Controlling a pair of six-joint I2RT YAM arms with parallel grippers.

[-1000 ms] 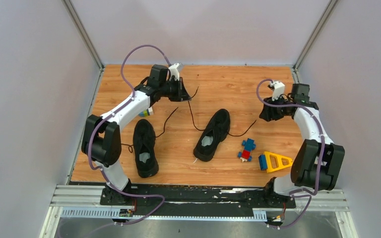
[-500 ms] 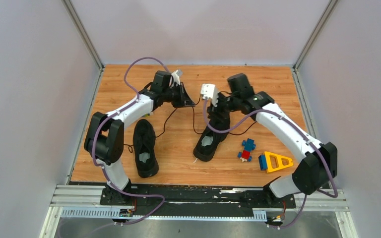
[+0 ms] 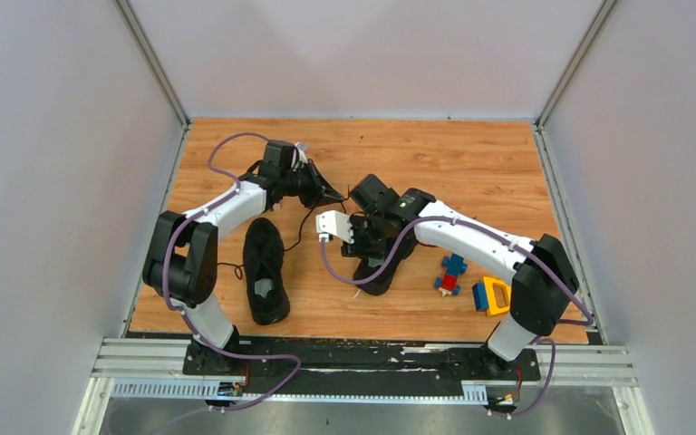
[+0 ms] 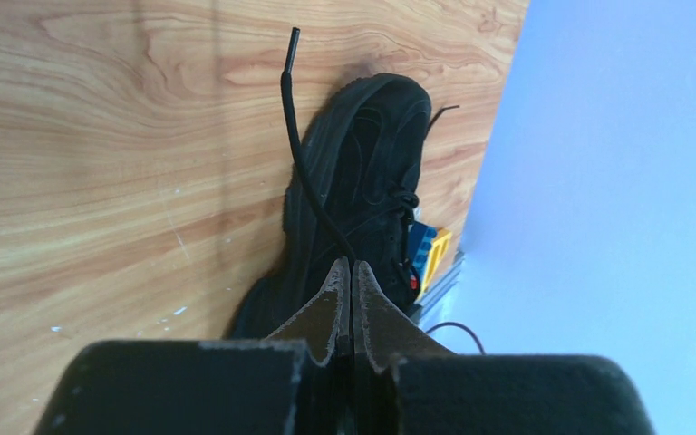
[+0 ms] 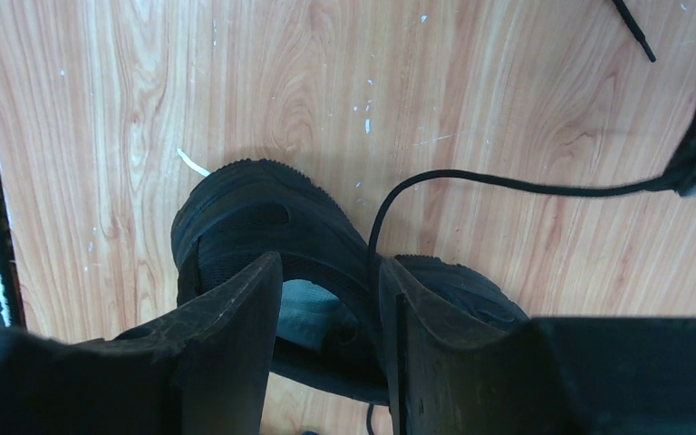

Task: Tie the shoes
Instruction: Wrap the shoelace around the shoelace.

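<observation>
My left gripper is pinching the black lace far from the shoe. It should put the lace down and take the part of the lace nearer the shoe [image 5: 408, 184] before tying.
Two black shoes lie on the wooden table. The left shoe [image 3: 265, 267] lies free, while my right arm covers most of the right shoe [image 3: 376, 276]. My left gripper [image 3: 333, 193] is shut on the right shoe's thin black lace [image 5: 507, 184]. The lace's free end [image 4: 294, 36] sticks out past the pinched tips [image 4: 352, 265]. My right gripper [image 5: 326, 272] hangs open just over the right shoe's [image 5: 263, 208] heel opening. The pale insole [image 5: 308, 313] shows between the fingers, and the lace rises along the right finger [image 5: 417, 308].
A blue-red toy block [image 3: 453, 272] and a yellow triangle piece [image 3: 494, 294] lie right of the right shoe, under my right forearm. The left shoe's own lace [image 3: 301, 234] trails loose across the wood. Pale walls enclose the table on three sides.
My right arm swung from the table's right side across to the right shoe and came over it, jaws open. My left gripper moved a little nearer and lower with the lace.
</observation>
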